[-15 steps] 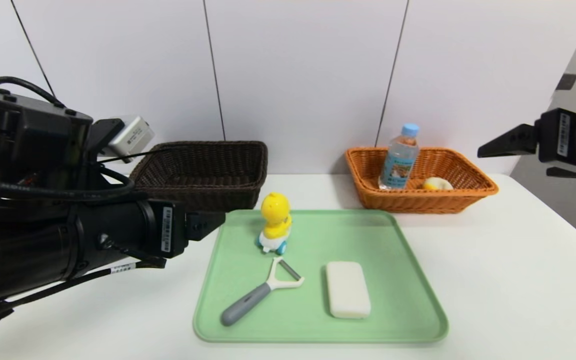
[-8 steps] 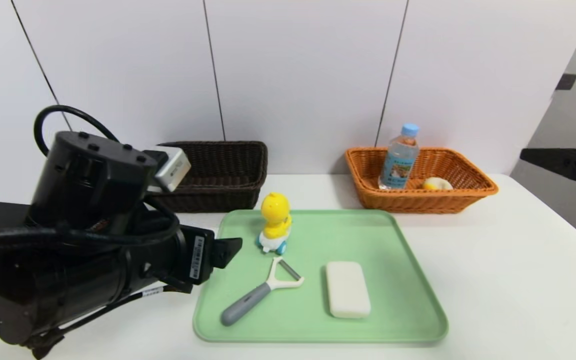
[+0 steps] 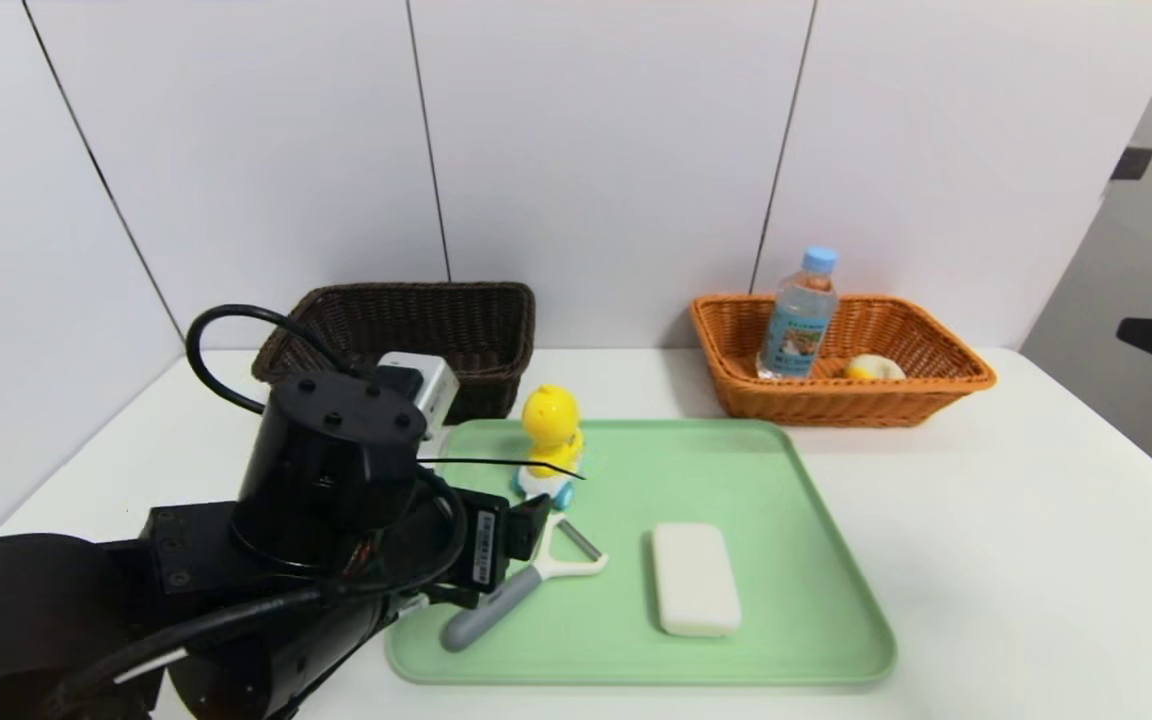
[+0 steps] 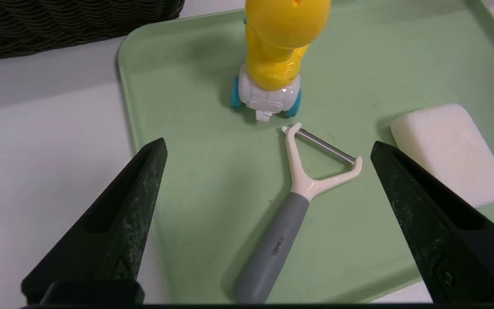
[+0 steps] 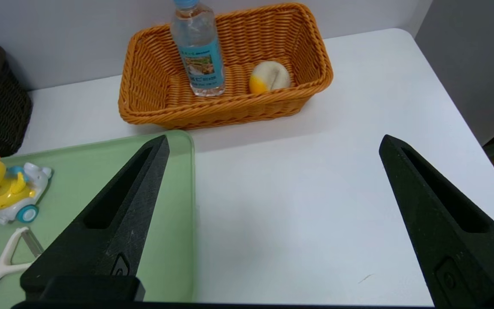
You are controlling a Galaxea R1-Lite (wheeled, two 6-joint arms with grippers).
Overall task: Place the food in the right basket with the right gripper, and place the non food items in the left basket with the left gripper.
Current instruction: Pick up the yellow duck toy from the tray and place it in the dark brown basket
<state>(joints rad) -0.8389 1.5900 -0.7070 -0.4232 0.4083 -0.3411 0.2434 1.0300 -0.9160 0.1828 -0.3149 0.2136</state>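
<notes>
Next, my left gripper moves past the peeler to the yellow duck toy and closes on the duck toy's body (image 3: 555,457) (image 4: 274,66), just under its head.
The water bottle (image 3: 798,315) stands in the orange-tan right basket (image 3: 836,410), with the bun (image 3: 874,368) lying beside it. On the green tray (image 3: 796,600) are the yellow duck toy (image 3: 550,440), the white peeler with grey handle (image 3: 516,590) and the white bar (image 3: 695,578). My left gripper (image 4: 268,143) hangs open low over the tray's near left part. The peeler (image 4: 272,244) lies between its fingers, untouched, with the duck (image 4: 279,56) just beyond. My right gripper (image 5: 275,138) is open and empty over bare table right of the tray. The dark brown left basket (image 3: 406,330) holds nothing that I can see.
The tray sits in the middle of the white table (image 3: 1016,560), with both baskets behind it against the white wall. The left arm's bulky body (image 3: 326,480) covers part of the tray's left edge. The table edge runs along the right (image 3: 1136,440).
The left arm has swung down and right, from beside the dark basket to over the peeler. The right arm has drawn back towards the right edge of the head view.
</notes>
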